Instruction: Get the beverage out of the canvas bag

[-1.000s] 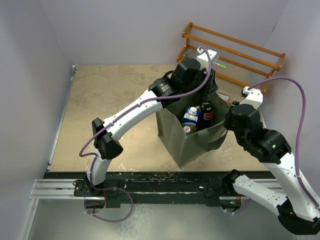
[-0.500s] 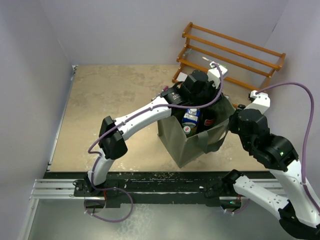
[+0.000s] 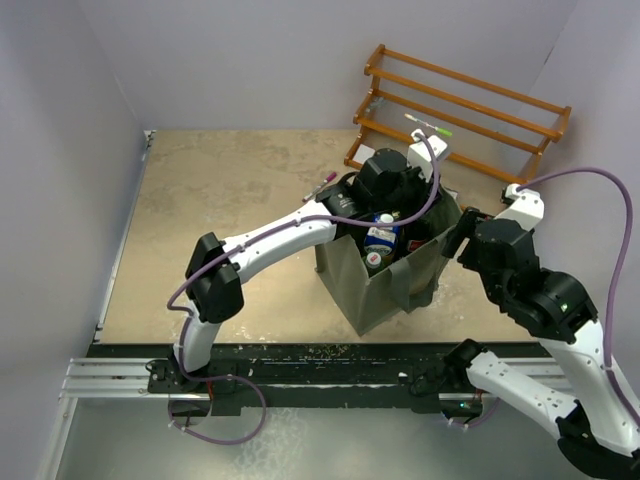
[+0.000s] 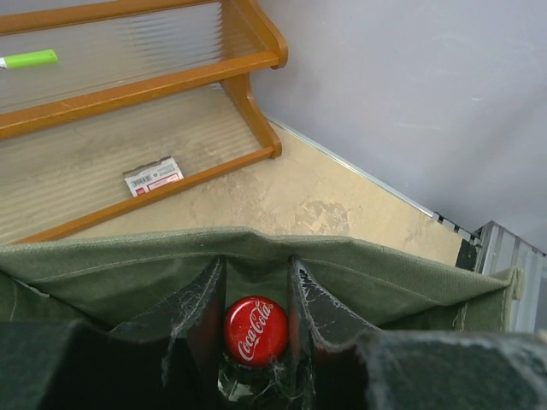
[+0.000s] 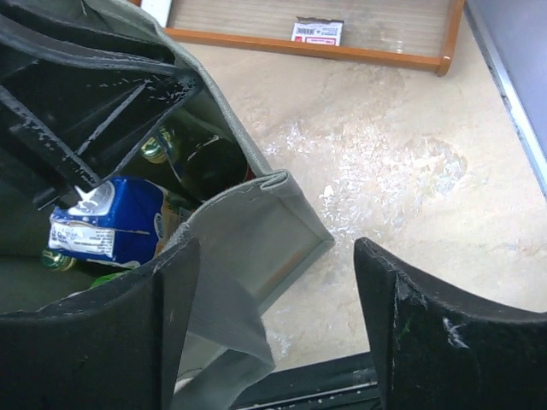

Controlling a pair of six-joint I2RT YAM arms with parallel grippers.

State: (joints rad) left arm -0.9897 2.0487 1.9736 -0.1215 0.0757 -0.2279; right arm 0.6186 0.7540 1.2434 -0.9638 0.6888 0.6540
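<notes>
The bag's corner sits loose ahead of the open fingers of the robot's right gripper, so they should pinch the bag's edge (image 5: 226, 202) there before the left gripper lifts the cola bottle.
The grey-green canvas bag (image 3: 375, 290) stands open at the table's middle right. A blue carton (image 3: 381, 238) and bottles stand inside it. My left gripper (image 4: 255, 266) is down inside the bag at its far side. Its fingers (image 4: 201, 299) press on both sides of a cola bottle's red cap (image 4: 256, 330). In the top view the left wrist (image 3: 392, 180) partly hides that bottle. My right gripper (image 5: 275, 256) is open wide and empty at the bag's right corner (image 5: 282, 184), with a strap hanging between its fingers. It also shows in the top view (image 3: 452, 240).
A wooden rack (image 3: 460, 100) stands behind the bag, with a green-capped pen (image 3: 430, 127) and a small white packet (image 5: 318, 32) on it. A pink marker (image 3: 320, 186) lies left of the bag. A gold-capped bottle (image 5: 154, 149) also stands in the bag.
My left gripper has gone further down in the bag, still closed on the cola bottle's cap. My right gripper has shifted slightly right along the bag's right side.
</notes>
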